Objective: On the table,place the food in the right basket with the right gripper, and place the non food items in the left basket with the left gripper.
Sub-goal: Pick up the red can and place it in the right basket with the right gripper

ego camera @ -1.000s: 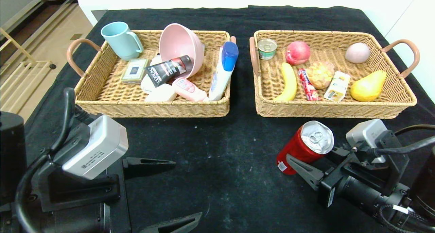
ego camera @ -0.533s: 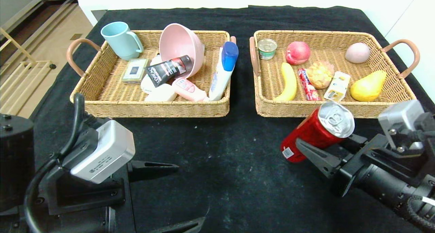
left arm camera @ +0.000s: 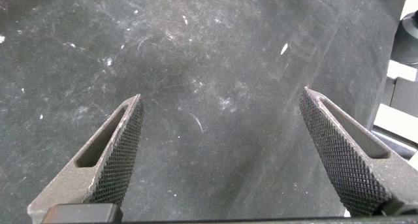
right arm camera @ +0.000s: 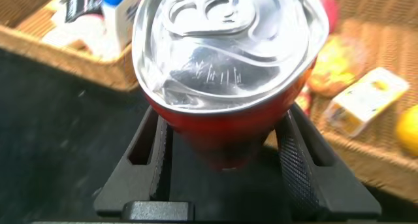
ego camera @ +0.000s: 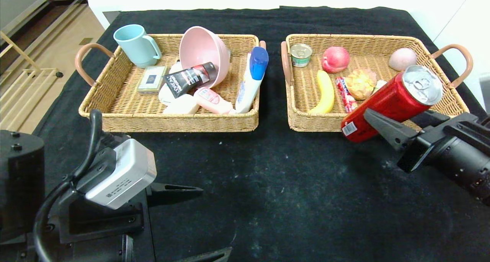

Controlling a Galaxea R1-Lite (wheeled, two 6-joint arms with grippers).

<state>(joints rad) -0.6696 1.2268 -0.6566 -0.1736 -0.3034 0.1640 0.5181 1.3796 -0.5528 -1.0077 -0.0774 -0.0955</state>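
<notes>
Next, my right gripper sets the red drink can down and lets go of it between the banana and the red packet point(ego camera: 335, 91).
My right gripper point(ego camera: 386, 114) is shut on the red drink can point(ego camera: 386, 105). It holds the can tilted in the air over the front rim of the right basket point(ego camera: 306, 120). The right wrist view shows the can's silver top point(right arm camera: 222, 54) between both fingers. The juice carton point(right arm camera: 366, 100) and the pear point(right arm camera: 408, 129) lie in that basket. The left basket point(ego camera: 172, 122) holds the white bottle with blue cap point(ego camera: 252, 78), the black tube point(ego camera: 189, 78) and the pink squeeze bottle point(ego camera: 212, 100). My left gripper point(ego camera: 214, 220) hangs open over bare table point(left arm camera: 222, 95), near the front left.
The left basket also holds a blue mug point(ego camera: 136, 44), a pink bowl point(ego camera: 201, 53) and a small box point(ego camera: 152, 78). The right basket also holds a tin point(ego camera: 301, 54), a peach point(ego camera: 335, 59), a banana point(ego camera: 325, 93) and a red packet point(ego camera: 346, 95). The black table point(ego camera: 268, 178) spreads in front.
My right gripper has lifted the red can off the table and carried it up and right, to the right basket's front rim. The left arm has barely shifted.
</notes>
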